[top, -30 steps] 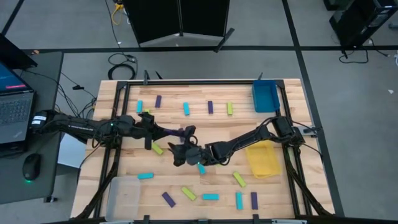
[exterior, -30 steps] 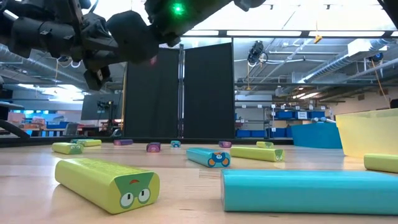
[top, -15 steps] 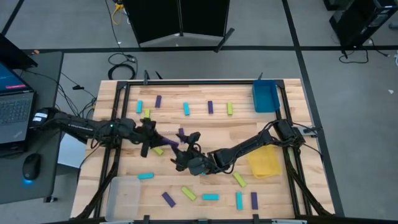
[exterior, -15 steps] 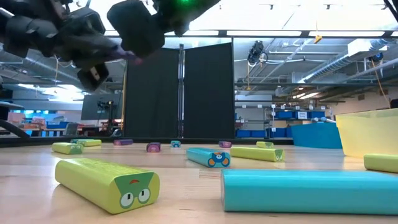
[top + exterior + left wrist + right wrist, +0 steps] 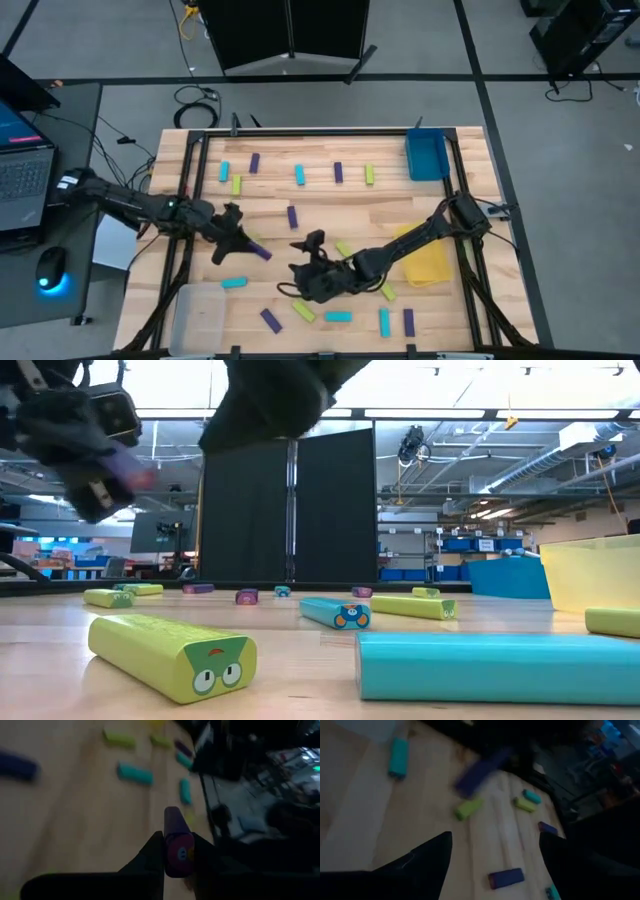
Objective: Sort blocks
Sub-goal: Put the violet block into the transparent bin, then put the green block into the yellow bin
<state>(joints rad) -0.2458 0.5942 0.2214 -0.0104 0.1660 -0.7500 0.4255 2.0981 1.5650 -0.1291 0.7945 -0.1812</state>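
Next, my left gripper lets go of the purple block inside the clear tray (image 5: 208, 306), toward the tray's far edge. The purple block is now held high above the table.
Purple, cyan and yellow-green blocks lie scattered flat on the wooden table (image 5: 400, 215). My left gripper (image 5: 243, 243) is over the table's left-middle, shut on a purple block (image 5: 259, 251); in the low view this gripper (image 5: 95, 455) is high above the table. My right gripper (image 5: 300, 272) hovers open near the table's middle, toward the near edge, fingers wide apart (image 5: 490, 865) and touching nothing. Past the right gripper's fingers I see a yellow-green block (image 5: 469, 809) and a purple block (image 5: 506, 878) on the table. My left gripper pinches the purple block between its two fingers (image 5: 152, 852) at the block's end with the printed face (image 5: 179, 854). The fingers lie along the block, and the rest (image 5: 173, 817) sticks out past them. The block is lifted clear of the table.
A blue tray (image 5: 426, 155) sits at the far right, a yellow tray (image 5: 425, 262) at the right under my right arm, a clear tray (image 5: 200, 315) at the near-left corner. Blocks lie in a far row (image 5: 299, 175) and along the near edge (image 5: 338, 317). A laptop stands off-table, left.
My left gripper has carried the purple block toward the table's near and left edges, away from the middle. My right gripper has moved toward the near edge, and its arm has swung with it across the yellow tray.
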